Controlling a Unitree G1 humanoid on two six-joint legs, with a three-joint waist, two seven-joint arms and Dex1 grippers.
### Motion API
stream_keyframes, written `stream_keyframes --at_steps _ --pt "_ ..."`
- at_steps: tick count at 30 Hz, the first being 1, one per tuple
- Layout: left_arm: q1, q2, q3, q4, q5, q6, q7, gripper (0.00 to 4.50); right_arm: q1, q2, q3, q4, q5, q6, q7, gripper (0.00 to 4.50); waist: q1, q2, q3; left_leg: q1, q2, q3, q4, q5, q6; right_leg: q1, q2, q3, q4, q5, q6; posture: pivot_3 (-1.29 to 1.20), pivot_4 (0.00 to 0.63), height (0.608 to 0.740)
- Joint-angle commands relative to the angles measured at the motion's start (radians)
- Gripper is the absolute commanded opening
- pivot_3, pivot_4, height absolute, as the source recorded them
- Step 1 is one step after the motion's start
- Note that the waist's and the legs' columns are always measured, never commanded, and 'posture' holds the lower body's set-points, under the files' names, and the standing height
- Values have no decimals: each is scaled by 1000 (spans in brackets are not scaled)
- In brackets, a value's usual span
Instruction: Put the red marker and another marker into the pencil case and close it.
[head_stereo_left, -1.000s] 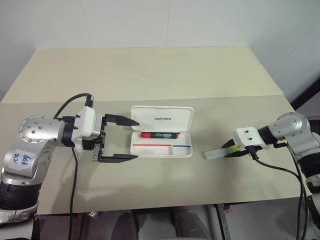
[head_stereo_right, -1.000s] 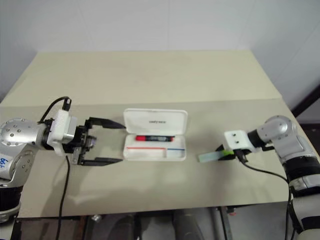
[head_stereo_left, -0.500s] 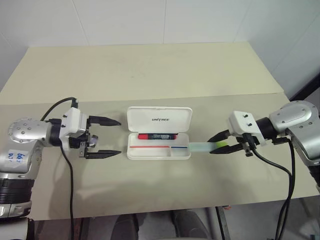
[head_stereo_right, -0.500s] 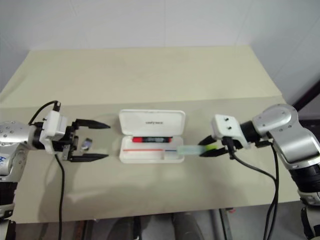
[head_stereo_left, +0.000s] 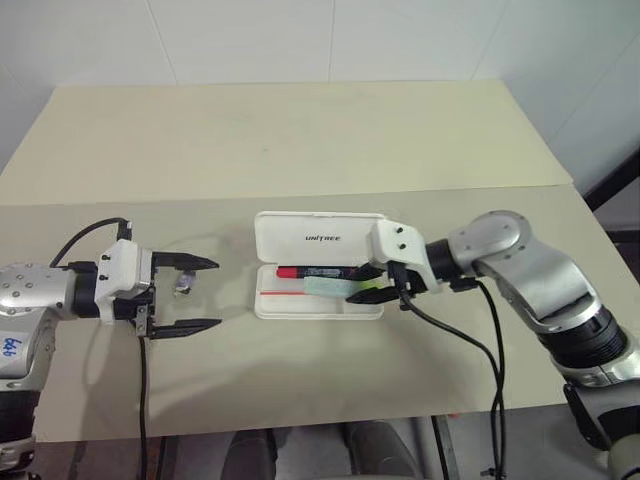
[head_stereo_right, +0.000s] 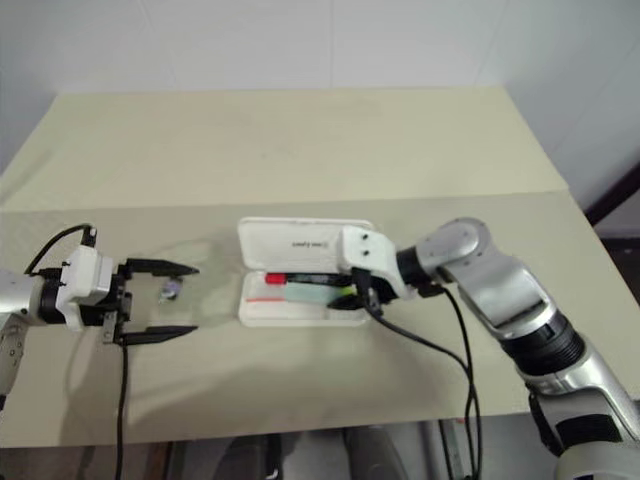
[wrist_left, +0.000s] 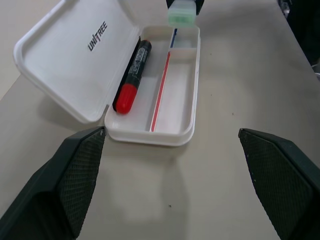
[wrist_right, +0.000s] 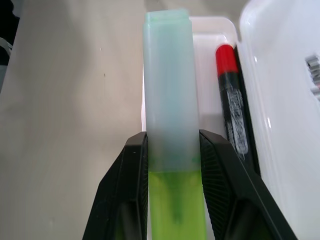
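Next, my right gripper sets the highlighter down along the tray's front side (head_stereo_left: 304, 308) (wrist_right: 162, 92), parallel to the red marker. The highlighter now sticks out over the tray.
The white pencil case (head_stereo_left: 268, 305) lies open mid-table with its lid (head_stereo_left: 320, 237) folded back. In its tray, along the hinge side, rests the red marker (head_stereo_left: 318, 271), also seen at close range, red marker (wrist_left: 132, 77). My right gripper (head_stereo_left: 385, 290) is shut on the pale green highlighter (head_stereo_left: 332, 288), gripping it near its yellow-green cap. The pale body sticks out over the tray, highlighter (wrist_right: 169, 90), beside the red marker (wrist_right: 231, 100). Whether it touches the tray I cannot tell. My left gripper (head_stereo_left: 216, 294) stands open and empty to the left of the case, pointing at it.
The beige table (head_stereo_left: 300, 150) runs far back to a white wall, with a seam across its middle. Black cables (head_stereo_left: 495, 370) hang from both wrists over the front edge. Bare tabletop lies in front of and behind the case.
My right gripper has carried the highlighter leftward, from right of the case to over its tray. My left gripper has drawn back to the left, away from the case, still open.
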Motion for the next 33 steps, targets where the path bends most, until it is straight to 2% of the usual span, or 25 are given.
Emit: stream_keyframes --at_steps 1,14,33 --pt "22 22 47 -33 -1 -22 12 4500 -41 38 29 -16 -21 18 -36 1087 -1 0 0 0 0 0 0 0 0 0 0 0 0 0 0 0 150 740" --pt "36 16 44 -60 -4 -12 37 4500 -87 162 137 15 -94 28 -89 1087 -4 -1 -1 1 0 0 0 0 0 0 0 0 1 0 0 0 150 740" --pt "21 9 34 -82 -10 6 59 4500 -85 204 199 132 -162 -28 -75 1087 -5 -2 -1 1 0 0 0 0 0 0 0 0 1 0 0 0 150 740"
